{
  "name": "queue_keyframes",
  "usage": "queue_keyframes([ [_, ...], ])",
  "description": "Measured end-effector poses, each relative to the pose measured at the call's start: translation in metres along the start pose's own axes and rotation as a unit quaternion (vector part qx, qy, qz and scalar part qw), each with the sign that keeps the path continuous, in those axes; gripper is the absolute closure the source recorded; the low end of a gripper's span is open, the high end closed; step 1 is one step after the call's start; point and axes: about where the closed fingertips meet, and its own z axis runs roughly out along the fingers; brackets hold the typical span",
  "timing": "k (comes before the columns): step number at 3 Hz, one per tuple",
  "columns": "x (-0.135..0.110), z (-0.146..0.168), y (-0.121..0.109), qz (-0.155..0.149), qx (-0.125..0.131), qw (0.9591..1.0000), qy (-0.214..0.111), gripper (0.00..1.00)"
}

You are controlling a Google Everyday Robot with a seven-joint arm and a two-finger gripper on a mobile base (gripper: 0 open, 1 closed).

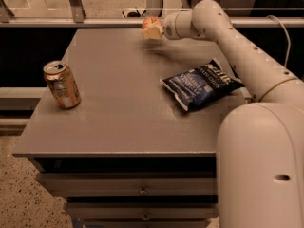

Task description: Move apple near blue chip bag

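Note:
My gripper is going to the table (169, 61) just behind the end of the blue chip bag that is nearest the can. It will let go of the apple there.
My gripper (151, 28) is above the far edge of the grey table (118, 108), shut on the small red apple (150, 22), which is lifted off the surface. The dark-blue chip bag (202, 84) with white lettering lies flat on the right side of the table, nearer the camera and to the right of the gripper. My white arm reaches from the lower right across the bag's right end to the far edge.
A gold-tan drink can (61, 85) stands upright near the table's left edge. Drawers (142, 190) sit under the tabletop. A rail and glass barrier (76, 4) run behind the table.

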Motion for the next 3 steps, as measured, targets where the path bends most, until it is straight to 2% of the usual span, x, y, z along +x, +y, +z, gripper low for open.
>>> queue_keyframes([
  [1, 0.007, -0.049, 0.019, -0.012, -0.033, 0.9994, -0.003, 1.00],
  [2, 0.021, -0.101, 0.037, -0.035, -0.072, 0.9968, 0.003, 1.00],
  [3, 0.037, -0.139, 0.055, -0.055, -0.107, 0.9923, 0.030, 1.00],
])
